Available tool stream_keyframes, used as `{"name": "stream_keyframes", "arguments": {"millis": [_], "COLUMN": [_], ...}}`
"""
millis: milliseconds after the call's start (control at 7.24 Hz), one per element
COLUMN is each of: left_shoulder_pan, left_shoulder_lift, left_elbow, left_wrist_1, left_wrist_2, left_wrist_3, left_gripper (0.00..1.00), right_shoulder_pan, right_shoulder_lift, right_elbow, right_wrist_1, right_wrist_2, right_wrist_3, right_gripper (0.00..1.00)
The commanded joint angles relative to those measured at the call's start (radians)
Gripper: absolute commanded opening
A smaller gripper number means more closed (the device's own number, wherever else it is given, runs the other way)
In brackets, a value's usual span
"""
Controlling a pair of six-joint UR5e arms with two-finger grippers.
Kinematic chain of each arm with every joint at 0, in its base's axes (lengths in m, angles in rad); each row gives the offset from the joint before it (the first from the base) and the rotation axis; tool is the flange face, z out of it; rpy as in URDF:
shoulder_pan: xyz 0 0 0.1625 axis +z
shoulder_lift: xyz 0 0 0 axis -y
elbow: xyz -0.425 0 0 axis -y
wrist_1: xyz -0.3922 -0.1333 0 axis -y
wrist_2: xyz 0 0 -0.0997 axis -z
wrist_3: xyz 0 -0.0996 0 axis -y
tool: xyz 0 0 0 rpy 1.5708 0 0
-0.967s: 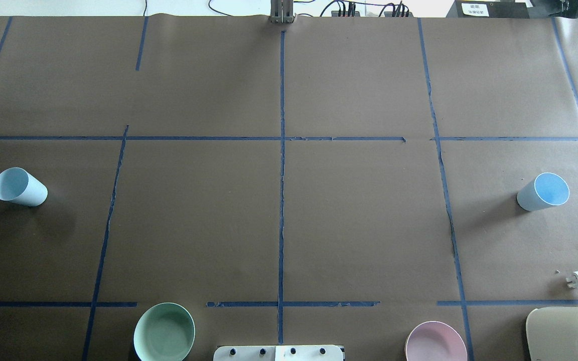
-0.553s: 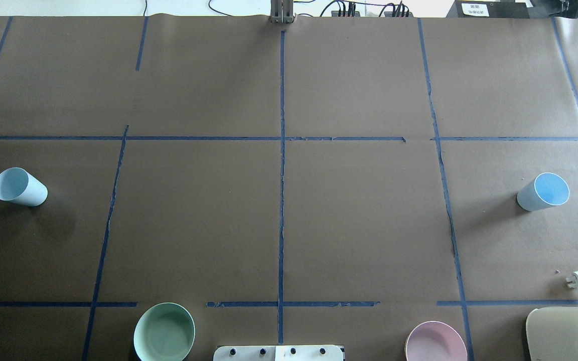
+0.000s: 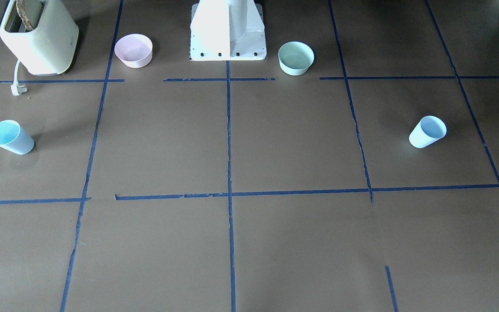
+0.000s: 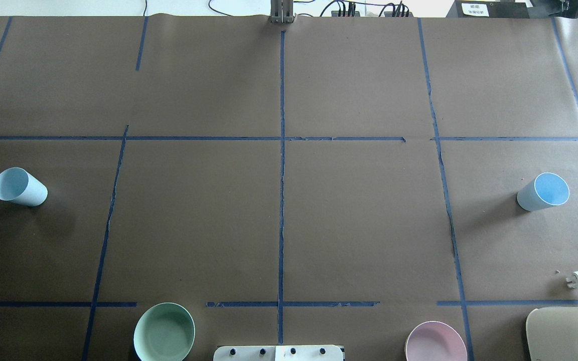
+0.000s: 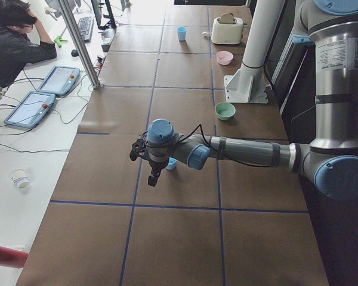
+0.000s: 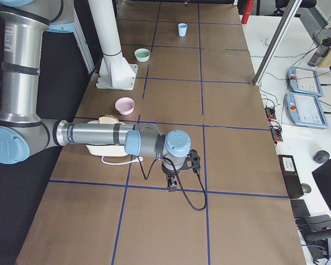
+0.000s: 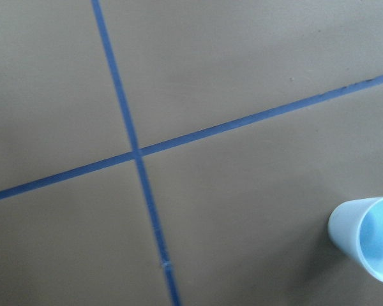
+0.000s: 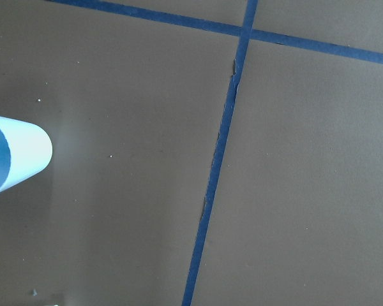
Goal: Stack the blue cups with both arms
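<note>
Next, I move my left gripper next to the near-side rim (image 3: 444, 125) (image 7: 367, 268) of the blue cup closest to it and close it there, with one finger inside the cup.
Two pale blue cups stand upright and far apart on the brown table. One cup (image 4: 19, 186) is at the far left of the overhead view, the other cup (image 4: 543, 192) at the far right. In the front view they show at the right (image 3: 427, 131) and at the left (image 3: 11, 137). The left gripper (image 5: 152, 173) hangs above the table beside the left cup (image 5: 172, 163), apart from it. The right gripper (image 6: 172, 182) hangs low over the table; its cup is hidden there. Both grippers are open. Each wrist view shows its cup at the edge: the left (image 7: 367, 245) view at its right, the right (image 8: 13, 159) view at its left.
A mint-green bowl (image 4: 164, 332) and a pink bowl (image 4: 435, 342) sit near the white pedestal base (image 4: 279, 353). A cream toaster (image 4: 567, 333) with its plug (image 4: 577, 281) stands at the near right. An operator (image 5: 12, 44) sits beyond the table's far side.
</note>
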Motion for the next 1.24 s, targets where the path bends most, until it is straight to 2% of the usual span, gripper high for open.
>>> {"name": "stream_keyframes", "arguments": {"millis": [0, 829, 967, 1106], "left_shoulder_pan": [0.191, 0.289, 0.299, 0.299], "left_shoulder_lift": [0.005, -0.004, -0.004, -0.009], "left_elbow": [0.005, 0.061, 0.062, 0.062], "left_wrist_1": [-0.152, -0.158, -0.157, -0.157], "left_wrist_2": [0.116, 0.119, 0.119, 0.118], "left_wrist_3": [-0.389, -0.436, -0.442, -0.479], "left_gripper": [1.0, 1.0, 0.7, 0.23], "right_shoulder_pan": [0.0, 0.0, 0.0, -0.002], "right_shoulder_lift": [0.0, 0.0, 0.0, 0.0], "right_elbow": [-0.001, -0.002, -0.002, -0.002], "right_wrist_1": [0.0, 0.0, 0.0, 0.0], "right_wrist_2": [0.0, -0.002, -0.002, -0.002], "right_wrist_3": [-0.001, -0.001, -0.001, -0.001], "right_gripper": [1.0, 1.0, 1.0, 1.0]}}
